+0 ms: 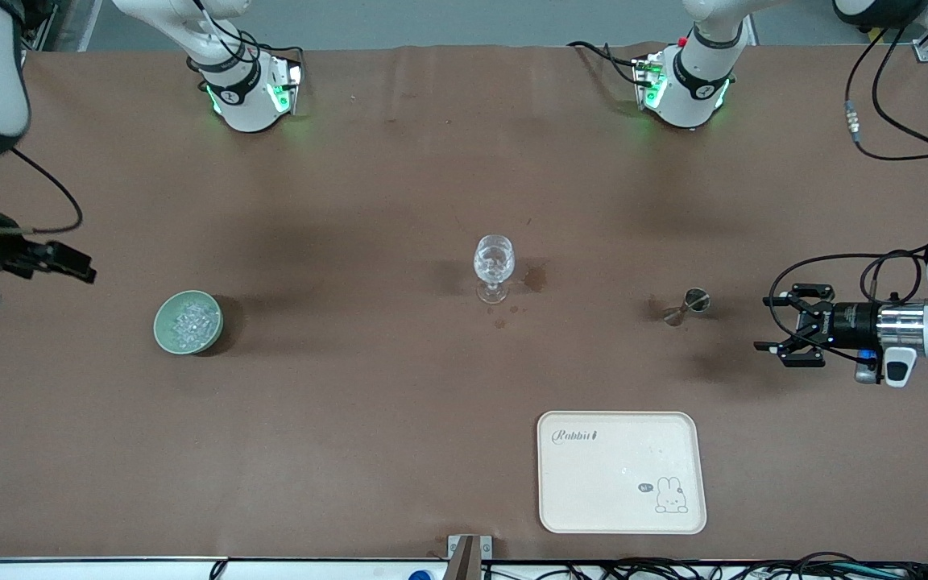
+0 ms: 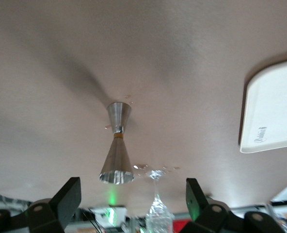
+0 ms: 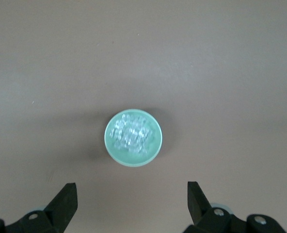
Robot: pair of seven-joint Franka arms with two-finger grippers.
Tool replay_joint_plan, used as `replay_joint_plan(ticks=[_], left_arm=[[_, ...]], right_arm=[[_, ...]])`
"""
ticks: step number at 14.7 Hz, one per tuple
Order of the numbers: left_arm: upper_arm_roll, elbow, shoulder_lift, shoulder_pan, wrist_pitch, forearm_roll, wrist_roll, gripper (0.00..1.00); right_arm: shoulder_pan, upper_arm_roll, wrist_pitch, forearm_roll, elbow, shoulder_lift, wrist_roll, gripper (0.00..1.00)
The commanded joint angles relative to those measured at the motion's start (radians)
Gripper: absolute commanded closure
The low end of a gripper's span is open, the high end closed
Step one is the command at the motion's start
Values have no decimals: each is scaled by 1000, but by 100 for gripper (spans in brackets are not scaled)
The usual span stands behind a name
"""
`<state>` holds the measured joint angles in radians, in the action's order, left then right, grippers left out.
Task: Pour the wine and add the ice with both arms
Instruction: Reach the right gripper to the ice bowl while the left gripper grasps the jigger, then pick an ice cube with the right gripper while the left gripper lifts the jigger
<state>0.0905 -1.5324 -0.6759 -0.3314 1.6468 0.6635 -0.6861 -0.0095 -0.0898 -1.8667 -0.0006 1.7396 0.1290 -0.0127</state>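
Note:
The robot's left gripper needs to next go to the narrow middle (image 1: 684, 308) (image 2: 119, 134) of the steel jigger, between the jigger's two cups, and close there.
The ice (image 1: 188, 324) lies heaped in a small green bowl (image 1: 159, 330) toward the right arm's end of the table. My right gripper (image 1: 77, 267) hangs open high over the table beside that bowl. From the right wrist the ice (image 3: 131, 136) and the bowl (image 3: 107, 141) show ahead of the open right gripper (image 3: 132, 204). A clear stemmed glass (image 1: 494, 266) stands mid-table. A steel jigger (image 1: 685, 306) stands toward the left arm's end. My left gripper (image 1: 778, 326) is low, open and empty, aimed sideways at the jigger (image 2: 117, 145) and apart from it. No wine shows.
A cream tray (image 1: 621, 471) with a rabbit drawing lies nearer the front camera than the jigger. Dark wet spots (image 1: 534, 278) mark the brown cloth beside the glass. The arms' bases (image 1: 250, 93) stand along the table's edge farthest from the camera.

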Motion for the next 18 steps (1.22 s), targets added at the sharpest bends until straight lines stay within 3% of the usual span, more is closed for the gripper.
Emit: replay_joint_plan(ticks=[1, 4, 9, 14, 18], left_arm=[[9, 12, -62, -12, -12, 67, -6, 10], [9, -52, -83, -15, -13, 154, -6, 16], [12, -77, -134, -11, -13, 176, 43, 21], [12, -107, -159, -8, -13, 182, 167, 22], [14, -135, -160, 3, -10, 211, 191, 28]], right_arm=[[-6, 5, -154, -4, 107, 18, 8, 0], [-9, 4, -300, -4, 205, 56, 8, 0], [-6, 5, -425, -3, 251, 144, 10, 0], [5, 9, -639, 7, 415, 162, 11, 0], [16, 9, -670, 8, 420, 201, 11, 1]])
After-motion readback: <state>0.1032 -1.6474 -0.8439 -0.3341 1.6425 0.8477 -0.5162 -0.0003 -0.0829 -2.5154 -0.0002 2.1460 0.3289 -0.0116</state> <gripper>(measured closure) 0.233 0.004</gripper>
